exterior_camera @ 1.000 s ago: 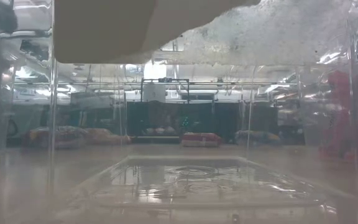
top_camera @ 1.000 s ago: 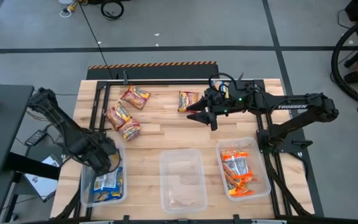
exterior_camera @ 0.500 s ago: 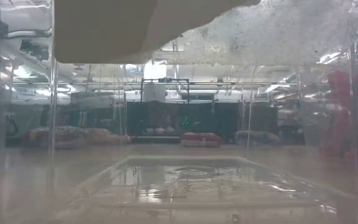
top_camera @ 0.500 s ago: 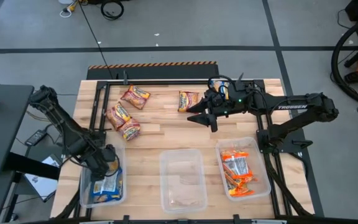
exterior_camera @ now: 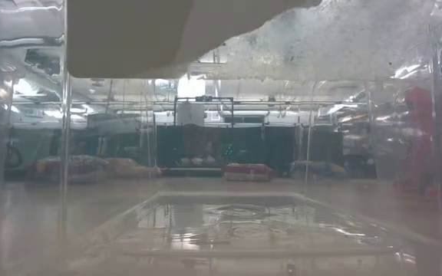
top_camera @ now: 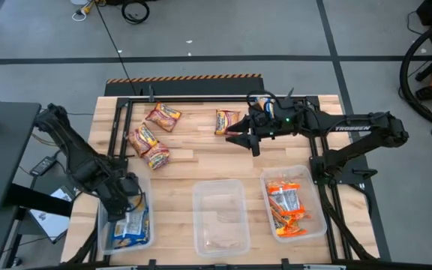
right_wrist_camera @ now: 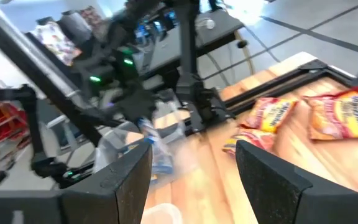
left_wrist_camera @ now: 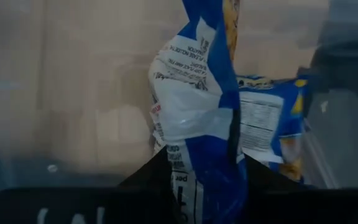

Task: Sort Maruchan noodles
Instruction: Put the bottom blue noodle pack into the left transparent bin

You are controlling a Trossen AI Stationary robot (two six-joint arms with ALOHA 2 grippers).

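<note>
Next, my left gripper releases the blue-and-white packet in its clear bin (top_camera: 136,223), so that it goes just beyond the other blue packet there.
My left gripper (top_camera: 122,204) is over the clear left bin (top_camera: 105,225), shut on a blue-and-white noodle packet (left_wrist_camera: 197,93). Another blue packet (left_wrist_camera: 272,130) lies in that bin below it. My right gripper (top_camera: 238,139) hangs open and raised over the table's far middle, next to a dark red packet (top_camera: 227,120). Three more dark red packets (top_camera: 150,137) lie flat on the wood at the far left. Orange packets (top_camera: 287,206) fill the right bin. My left gripper pinches the blue-and-white packet between its two fingers at a crumpled end (left_wrist_camera: 201,177). The fingers come from above, pointing steeply down. The packet hangs below them, creased and twisted, over the left bin; whether its lower end touches the bin's contents I cannot tell.
A clear middle bin (top_camera: 220,217) stands at the near edge between the other two. A black metal frame (top_camera: 193,96) runs along the table's far edge and down both sides. Bare wood lies open in the table's middle (top_camera: 201,161).
My left gripper has shifted a little toward the table's near edge over the left bin and tipped more steeply down, still shut on the blue-and-white packet.
</note>
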